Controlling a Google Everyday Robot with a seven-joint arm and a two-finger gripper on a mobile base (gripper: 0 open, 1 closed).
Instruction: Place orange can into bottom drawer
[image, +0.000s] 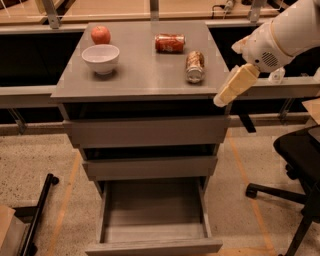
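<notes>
The orange can's near end (195, 75), the one toward the cabinet's front edge, is next for my gripper, which should go to it and close there.
The orange can (195, 66), mottled brown-orange and cream with silver ends, lies on its side on the grey cabinet top (140, 80), near the right edge. The bottom drawer (155, 235) is pulled open below the two upper drawers, and its inside shows nothing in it. My gripper (224, 97), cream-coloured on a white arm, hangs just off the cabinet's right front corner. It is to the right of the can, a little nearer the front, and apart from it. It holds nothing that I can see.
A solid red-orange can (169, 43) lies on its side behind the orange can. A white bowl (100, 58) and a red apple (100, 34) sit at the top's left. A black office chair (300, 165) stands at the right. A black bar (37, 215) lies on the floor at the left.
</notes>
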